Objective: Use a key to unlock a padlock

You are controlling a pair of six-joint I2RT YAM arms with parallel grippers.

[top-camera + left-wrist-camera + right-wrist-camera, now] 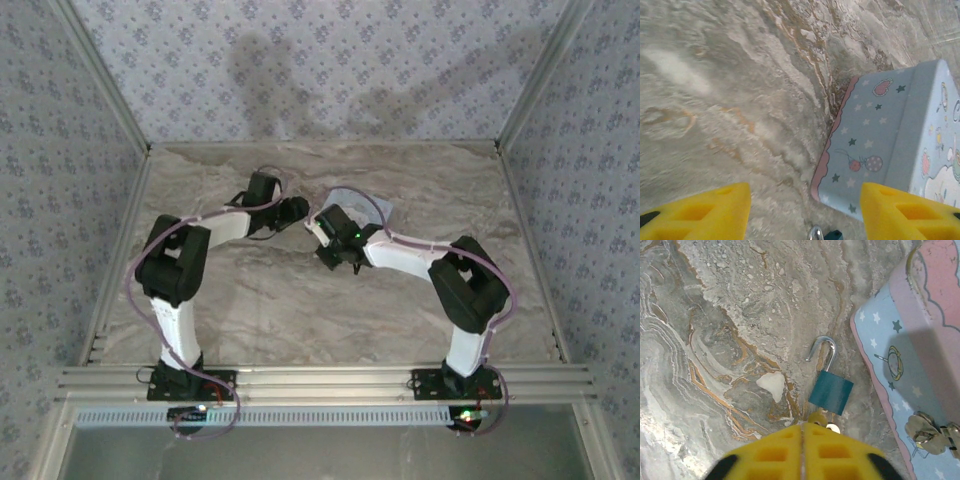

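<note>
The key's head beside the tin box has my right gripper shut at it, so next I open that gripper, take the padlock's body (831,392) and carry the padlock clear.
The padlock (830,392), a small teal-blue lock, lies on the marble table (730,340) with its silver shackle (824,349) swung open. The key (818,418) sticks out of its bottom end, with a silver ring beside it. My right gripper (801,427) has its yellow pads pressed together right at the key's head. The key shows just off the seam, so I cannot tell if it is pinched. My left gripper (805,200) is open, its fingers wide apart. The padlock's shackle and teal corner (832,235) peek in low between them. In the top view both grippers (300,208) (320,235) meet mid-table.
A light-blue tin box (910,355) with stars and cartoon prints lies just right of the padlock; it is also in the left wrist view (890,150) and the top view (365,205). A dull metal clasp is fixed to the tin's side. Patterned walls (60,200) enclose the table.
</note>
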